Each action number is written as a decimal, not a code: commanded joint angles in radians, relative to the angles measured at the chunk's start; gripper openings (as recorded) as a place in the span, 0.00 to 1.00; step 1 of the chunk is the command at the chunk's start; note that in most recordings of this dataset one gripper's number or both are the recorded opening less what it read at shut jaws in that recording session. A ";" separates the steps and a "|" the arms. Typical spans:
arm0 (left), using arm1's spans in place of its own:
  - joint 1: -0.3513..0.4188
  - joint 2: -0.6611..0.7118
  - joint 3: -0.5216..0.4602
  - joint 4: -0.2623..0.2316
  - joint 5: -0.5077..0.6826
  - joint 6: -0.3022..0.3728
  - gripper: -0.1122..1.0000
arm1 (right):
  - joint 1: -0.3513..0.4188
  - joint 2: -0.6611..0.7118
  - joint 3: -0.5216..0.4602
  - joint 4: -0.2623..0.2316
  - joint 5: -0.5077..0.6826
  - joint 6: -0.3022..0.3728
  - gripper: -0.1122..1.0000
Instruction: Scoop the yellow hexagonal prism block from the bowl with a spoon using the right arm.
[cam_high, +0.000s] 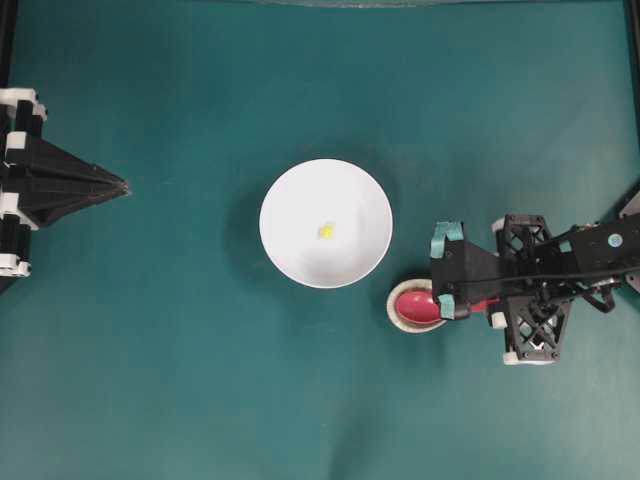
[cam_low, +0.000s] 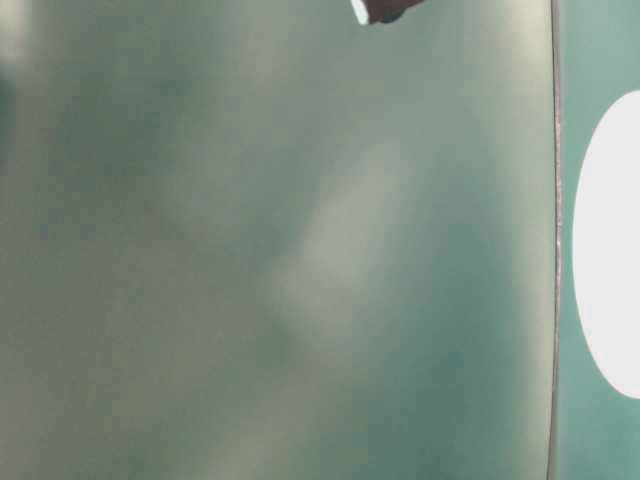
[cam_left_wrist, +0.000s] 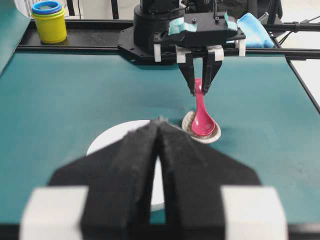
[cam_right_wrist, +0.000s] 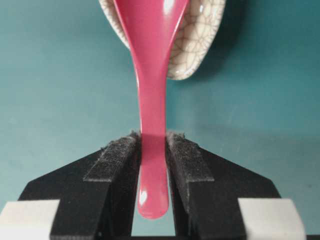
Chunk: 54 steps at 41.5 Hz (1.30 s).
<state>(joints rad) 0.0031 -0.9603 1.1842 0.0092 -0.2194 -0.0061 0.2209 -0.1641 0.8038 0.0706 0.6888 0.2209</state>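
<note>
The spoon's handle is pinched near its end by my right gripper, which stands steeply over the spoon, so I need to open, tilt lower and take the handle nearer the scoop (cam_right_wrist: 151, 92).
The white bowl (cam_high: 298, 198) stands mid-table with the tiny yellow hexagonal prism block (cam_high: 326, 231) lying inside it. Just right of the bowl, the pink-red spoon (cam_high: 418, 305) has its scoop in a small speckled beige rest (cam_high: 393, 312). My right gripper (cam_high: 462, 303) is shut on the spoon's handle. In the right wrist view both pads press the handle (cam_right_wrist: 152, 75) at the gripper (cam_right_wrist: 153, 137). From the left wrist view the right gripper (cam_left_wrist: 200, 89) comes down onto the spoon (cam_left_wrist: 203, 122). My left gripper (cam_high: 125, 185) rests far left, shut and empty, its tips (cam_left_wrist: 160, 120) covering part of the bowl (cam_left_wrist: 112, 137) only in the left wrist view.
Stacked yellow and blue cups (cam_left_wrist: 48, 20) and a blue cloth (cam_left_wrist: 255, 30) sit beyond the table's far rail. The beige rest (cam_right_wrist: 197, 45) lies right ahead of the right gripper. The table-level view is mostly a blur, with a white curved shape (cam_low: 610, 250) at its right edge.
</note>
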 joint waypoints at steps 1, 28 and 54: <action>0.000 0.009 -0.028 0.003 -0.012 0.000 0.10 | -0.003 -0.011 -0.012 -0.002 -0.002 0.002 0.32; 0.000 0.009 -0.028 0.003 -0.012 -0.002 0.10 | -0.003 -0.021 -0.003 -0.011 -0.051 0.002 0.64; 0.000 0.009 -0.028 0.003 -0.012 -0.017 0.10 | -0.003 -0.262 0.348 -0.063 -0.834 0.000 0.64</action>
<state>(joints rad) 0.0031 -0.9603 1.1842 0.0092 -0.2194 -0.0215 0.2194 -0.4065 1.1213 0.0077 -0.0353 0.2224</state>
